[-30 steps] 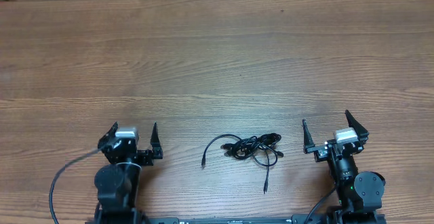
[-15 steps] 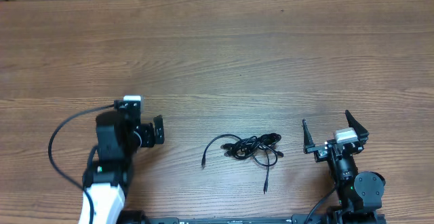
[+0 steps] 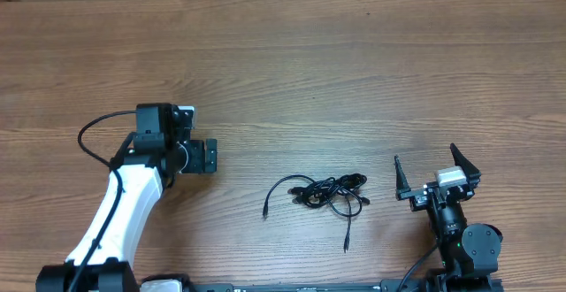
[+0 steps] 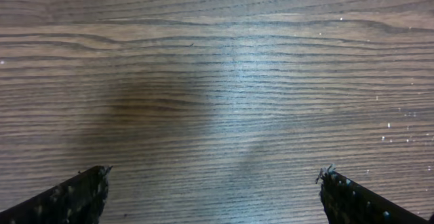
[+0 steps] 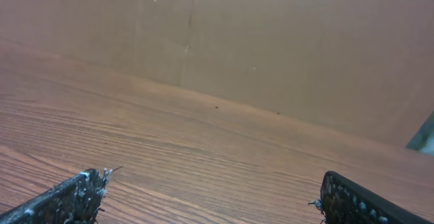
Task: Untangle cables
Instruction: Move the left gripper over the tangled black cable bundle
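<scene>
I need to close my left gripper on the closest side of the cables' tangle [image 3: 306,195], by the plugged loose end curling toward it.
The cables [image 3: 325,192] lie in a small black tangle on the wooden table [image 3: 354,80], near the front and between the two arms. One loose end with a plug [image 3: 265,212] curls out to the left, and another [image 3: 347,246] trails toward the front edge. My left gripper [image 3: 205,157] is open and empty, left of the tangle and well apart from it; its wrist view [image 4: 213,176] shows only bare wood. My right gripper [image 3: 431,170] is open and empty, right of the tangle; its wrist view [image 5: 211,180] shows no cable.
A brown board wall [image 5: 271,47] stands behind the table's far edge. The thick black wiring [image 3: 93,133] of the left arm loops out to its left. The right arm's base [image 3: 464,243] sits at the front edge.
My left arm has swung up from the front edge and reached farther onto the table, its gripper now pointing down at the wood. The right arm and the cables have not moved.
</scene>
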You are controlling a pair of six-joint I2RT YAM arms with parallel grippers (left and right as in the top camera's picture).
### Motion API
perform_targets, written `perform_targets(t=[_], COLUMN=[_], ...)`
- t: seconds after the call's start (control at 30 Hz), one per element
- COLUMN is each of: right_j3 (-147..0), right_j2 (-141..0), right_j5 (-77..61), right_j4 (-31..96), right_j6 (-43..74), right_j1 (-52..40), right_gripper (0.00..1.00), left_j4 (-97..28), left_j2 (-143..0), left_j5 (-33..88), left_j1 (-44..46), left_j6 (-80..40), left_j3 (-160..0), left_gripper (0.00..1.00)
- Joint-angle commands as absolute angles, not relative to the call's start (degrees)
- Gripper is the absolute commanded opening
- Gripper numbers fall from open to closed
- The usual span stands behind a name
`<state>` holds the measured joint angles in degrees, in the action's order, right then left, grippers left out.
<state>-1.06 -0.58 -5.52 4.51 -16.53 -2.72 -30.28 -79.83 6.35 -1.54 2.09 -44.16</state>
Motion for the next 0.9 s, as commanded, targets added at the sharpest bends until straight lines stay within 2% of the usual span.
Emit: perform_targets(t=[0.0, 0.33, 0.7, 0.87], right_j3=[-0.5, -0.5, -0.5, -0.5], right_j2=[-0.2, -0.2, -0.2, -0.2], right_j5=[-5.0, -5.0, -5.0, -5.0], right_j4=[4.3, 4.3, 4.3, 4.3], right_j6=[-16.6, -16.6, -16.6, -16.6], right_j1=[-2.9, -2.9, -2.9, -2.9], right_gripper=[1.0, 1.0, 1.0, 1.0], left_j4=[-30.5, -29.7, -28.5, -28.5], left_j2=[-80.5, -80.5, -80.5, -80.5], left_j5=[9.1, 9.8, 20.9, 22.2], left_j1=[-0.8, 0.1, 0.1, 0.1], left_j6=[3.4, 1.1, 1.1, 1.1], left_j3=[-46.3, -47.0, -47.0, -47.0], left_gripper=[1.0, 1.0, 1.0, 1.0])
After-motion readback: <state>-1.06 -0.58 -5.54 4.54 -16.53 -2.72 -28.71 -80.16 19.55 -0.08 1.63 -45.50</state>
